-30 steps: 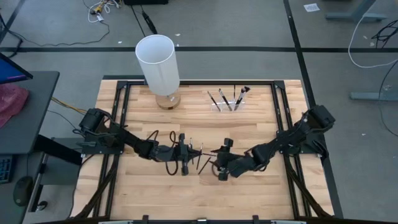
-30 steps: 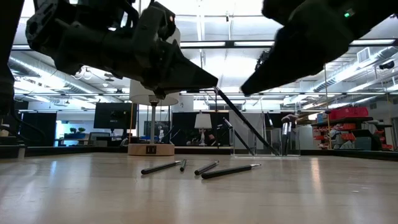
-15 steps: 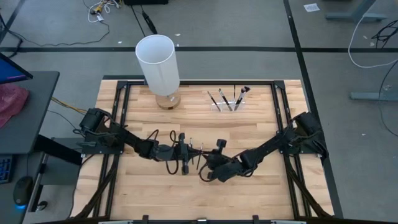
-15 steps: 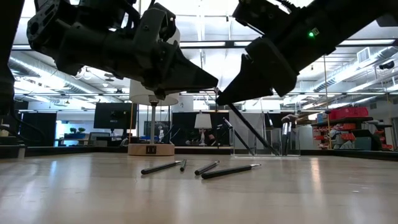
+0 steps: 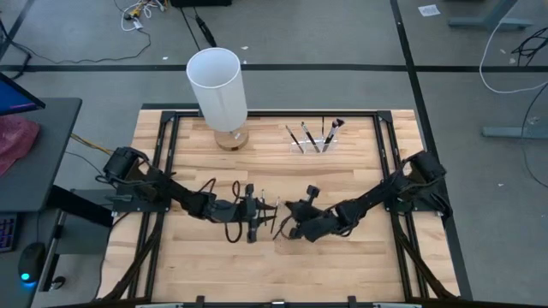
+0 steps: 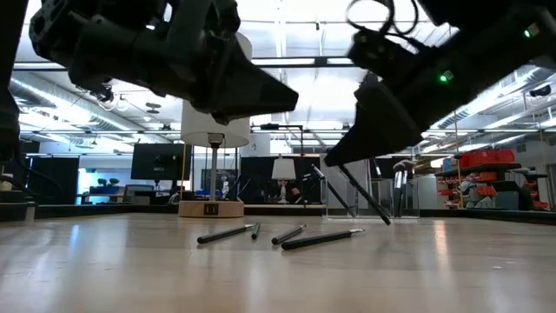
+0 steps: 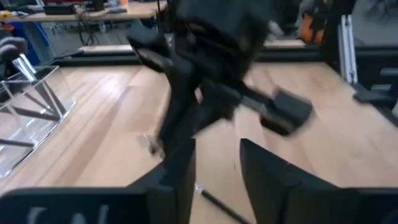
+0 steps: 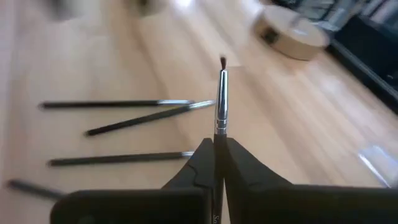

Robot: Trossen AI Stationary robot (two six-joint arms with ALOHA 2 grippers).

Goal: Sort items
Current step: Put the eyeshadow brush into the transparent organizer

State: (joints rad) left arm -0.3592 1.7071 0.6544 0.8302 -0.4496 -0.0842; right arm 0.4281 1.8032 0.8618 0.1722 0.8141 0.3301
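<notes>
My right gripper should release the thin brush, now at the table's middle, setting it free in the end of the clear holder (image 5: 297,143) that is nearest the white cylinder.
My right gripper (image 5: 289,224) (image 8: 219,144) is shut on a thin brush (image 8: 221,99) with a silver ferrule and a small dark bristle tip, at the table's middle. My left gripper (image 5: 272,208) (image 7: 214,168) is open and empty, just left of it and facing it. Several dark brushes and sticks (image 6: 287,235) (image 8: 134,112) lie flat on the wood below both grippers. Several more brushes stand in a small clear holder (image 5: 312,141) at the far side. My right gripper pinches the brush's dark handle (image 8: 218,138) between its two fingers, just behind the ferrule. The ferrule and the bristle tip (image 8: 222,61) stick out past the fingertips. In the low view the brush (image 6: 360,196) slants down from the gripper, above the table.
A tall white cylinder (image 5: 217,81) stands on a round wooden base (image 5: 231,139) at the far left. A black frame (image 5: 265,112) runs round the table top. The room behind shows shelves and lamps.
The brush that stuck out from my left gripper's tip now hangs from my right gripper. My right gripper came in toward the left gripper, met the brush, then drew back toward the table's right with it. My left gripper has risen a little.
</notes>
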